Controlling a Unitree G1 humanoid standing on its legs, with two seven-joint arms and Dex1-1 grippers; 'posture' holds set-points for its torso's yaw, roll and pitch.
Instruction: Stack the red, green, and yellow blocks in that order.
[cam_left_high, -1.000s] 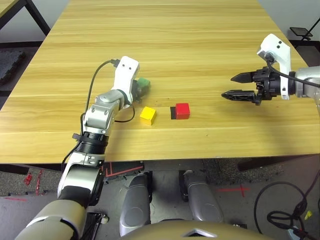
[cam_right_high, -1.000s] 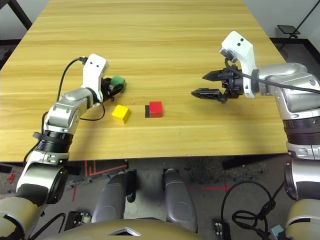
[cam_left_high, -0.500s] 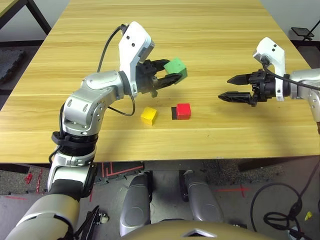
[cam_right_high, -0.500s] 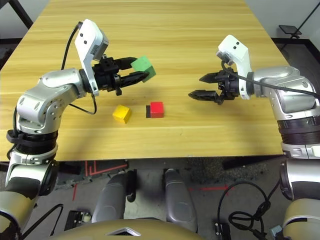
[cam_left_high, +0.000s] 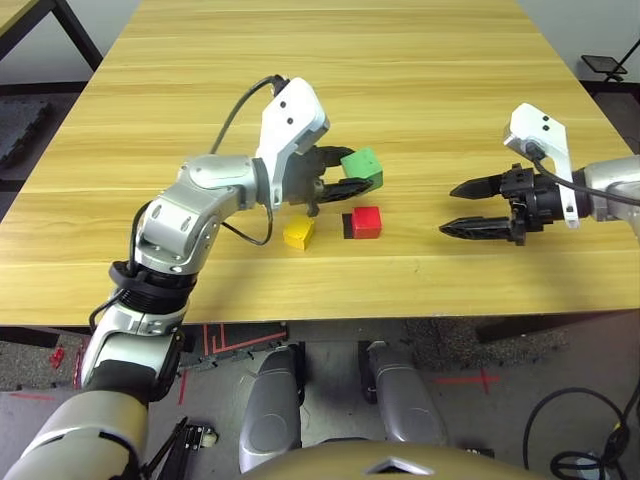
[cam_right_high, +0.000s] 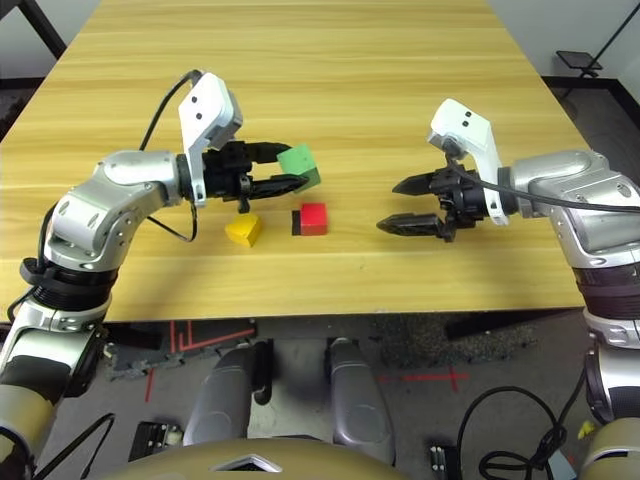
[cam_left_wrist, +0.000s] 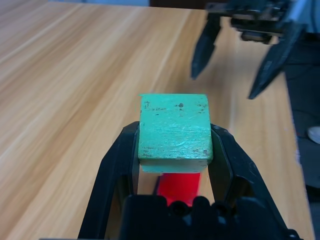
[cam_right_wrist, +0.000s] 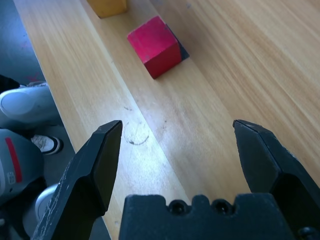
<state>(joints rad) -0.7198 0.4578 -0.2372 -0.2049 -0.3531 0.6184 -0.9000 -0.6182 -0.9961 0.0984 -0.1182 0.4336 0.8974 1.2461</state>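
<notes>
My left gripper will let go of the green block on top of the red block (cam_left_high: 370, 213) (cam_left_wrist: 179, 184), next to the flat black patch.
My left gripper (cam_left_high: 352, 178) is shut on the green block (cam_left_high: 361, 166), holding it in the air just above and behind the red block (cam_left_high: 366, 221). In the left wrist view the green block (cam_left_wrist: 174, 132) sits between both fingers with the red block (cam_left_wrist: 178, 186) below it. The red block rests on the table beside a flat black square patch (cam_left_high: 347, 226). To its left lies the yellow block (cam_left_high: 298, 233). My right gripper (cam_left_high: 463, 209) hovers open to the right of the red block (cam_right_wrist: 154, 46), with nothing between its fingers.
The wooden table (cam_left_high: 400, 90) stretches far behind the blocks. A black cable (cam_left_high: 232, 110) loops from my left wrist. The table's front edge (cam_left_high: 400, 308) runs close below the blocks.
My left gripper has carried the green block up and to the right, over the red block. My right gripper has dropped slightly toward the table's front edge.
</notes>
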